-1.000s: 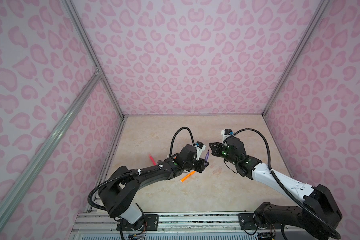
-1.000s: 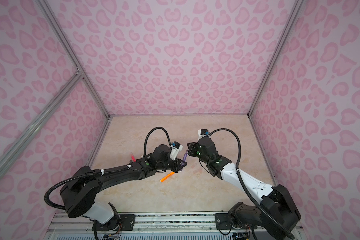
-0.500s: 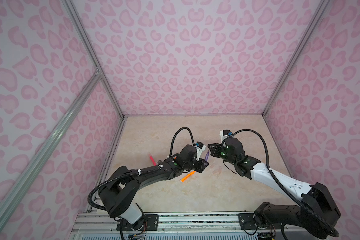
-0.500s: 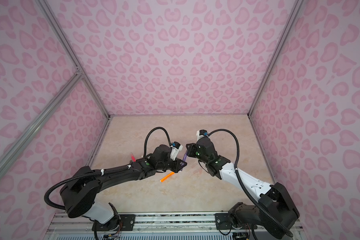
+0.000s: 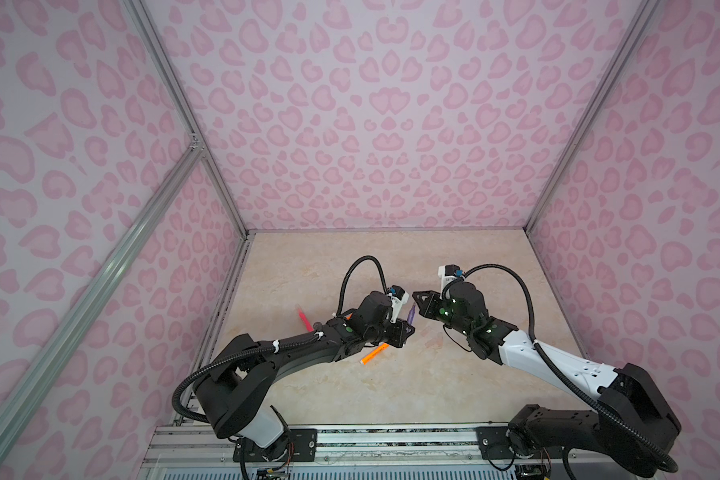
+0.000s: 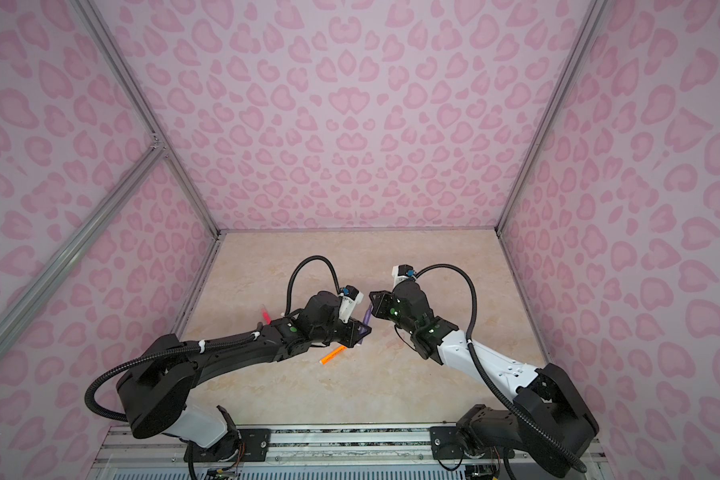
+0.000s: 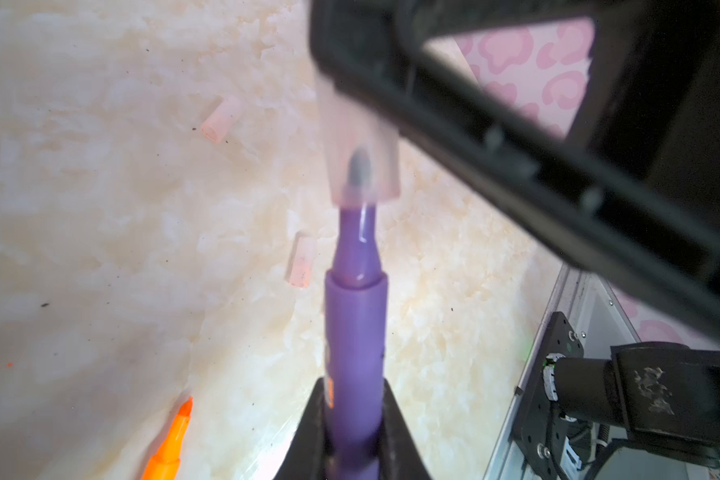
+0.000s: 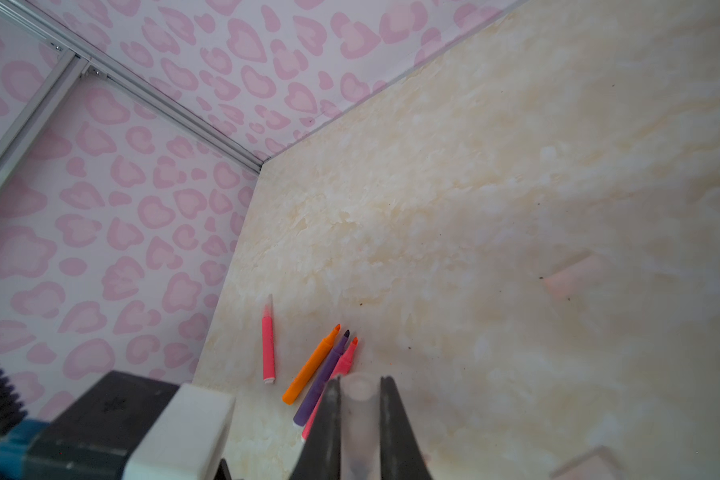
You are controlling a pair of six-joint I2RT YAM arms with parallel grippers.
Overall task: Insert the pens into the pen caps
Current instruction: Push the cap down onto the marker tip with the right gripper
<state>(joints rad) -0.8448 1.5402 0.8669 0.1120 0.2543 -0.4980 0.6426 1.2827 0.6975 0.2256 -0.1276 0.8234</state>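
Observation:
The purple pen sits too shallow in the pen cap's opening, so next my right gripper should keep its grip and push the pen cap (image 8: 361,389) further down over the tip before opening.
My left gripper (image 7: 355,386) is shut on a purple pen (image 7: 356,332), and its dark tip sits just inside the mouth of a clear pen cap (image 7: 360,166). My right gripper (image 8: 359,380) is shut on that pen cap (image 8: 358,399). In both top views the two grippers meet mid-table, the left gripper (image 5: 406,328) below the right gripper (image 5: 416,297), with the purple pen (image 6: 366,316) between them. An orange pen (image 5: 374,353) lies under the left wrist. A pink pen (image 5: 304,320) lies further left.
Loose pens lie together near the left wall: a pink one (image 8: 268,345), an orange one (image 8: 312,365), a purple one (image 8: 323,378) and a pink-red one (image 8: 344,359). Two loose clear caps (image 7: 221,118) (image 7: 301,259) lie on the beige table. Patterned walls (image 5: 391,124) enclose three sides.
My right gripper with the cap has edged a little left toward the purple pen's tip. The left arm has barely moved.

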